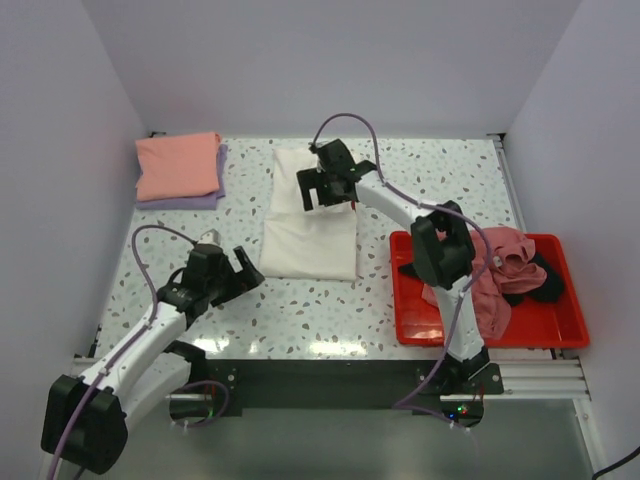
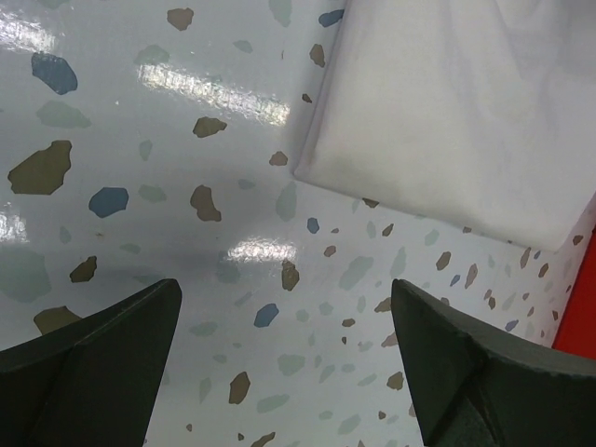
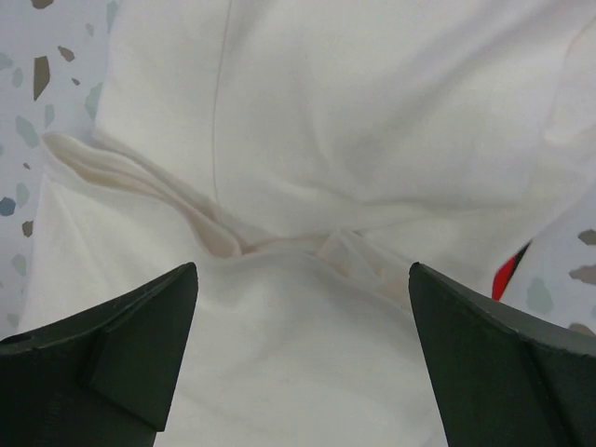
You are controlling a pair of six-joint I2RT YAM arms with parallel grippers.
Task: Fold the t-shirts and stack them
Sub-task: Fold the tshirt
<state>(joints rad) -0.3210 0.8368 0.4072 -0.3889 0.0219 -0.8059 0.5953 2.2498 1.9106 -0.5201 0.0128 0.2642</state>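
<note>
My right gripper is to go next to the cream-white t-shirt's near corner (image 1: 354,278), the one beside the red plastic tray, and close there.
The cream-white t-shirt (image 1: 308,228) lies folded into a long strip in the middle of the table. My right gripper (image 1: 325,190) is open and hovers over its far half; the right wrist view shows its cloth with a fold ridge (image 3: 307,233) between my spread fingers. My left gripper (image 1: 240,268) is open and empty over bare table just left of the shirt's near corner (image 2: 438,121). A folded salmon-pink t-shirt (image 1: 178,164) lies on a lavender one (image 1: 185,201) at the far left. A dusty rose t-shirt (image 1: 490,275) and a black one (image 1: 545,283) lie crumpled in the tray.
The red plastic tray (image 1: 480,335) stands at the right near edge, and its corner shows in the left wrist view (image 2: 579,317). White walls close in the table on the left, back and right.
</note>
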